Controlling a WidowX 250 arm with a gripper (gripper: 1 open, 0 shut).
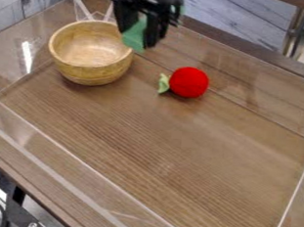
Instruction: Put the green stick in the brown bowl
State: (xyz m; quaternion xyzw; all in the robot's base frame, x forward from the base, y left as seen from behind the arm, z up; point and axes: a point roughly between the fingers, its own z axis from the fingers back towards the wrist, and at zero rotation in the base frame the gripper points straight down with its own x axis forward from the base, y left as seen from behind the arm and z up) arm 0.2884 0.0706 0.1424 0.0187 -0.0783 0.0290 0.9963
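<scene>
My gripper is going to the brown bowl with the green stick. It will release the stick into the brown bowl (102, 41), around the middle of the bowl.
The green stick (131, 33) hangs upright in the air, pinched between the black fingers of my gripper (138, 28), which points down and is shut on it. It hovers just past the right rim of the brown bowl (91, 52), a round light-wood bowl with a pale, empty inside standing at the table's far left. The stick's lower end is a little above rim height.
A red ball with a small green leaf (186, 82) lies on the wooden tabletop right of the bowl. A clear plastic barrier (23, 116) edges the table at the left and front. A clear plastic piece (86, 13) sits behind the bowl.
</scene>
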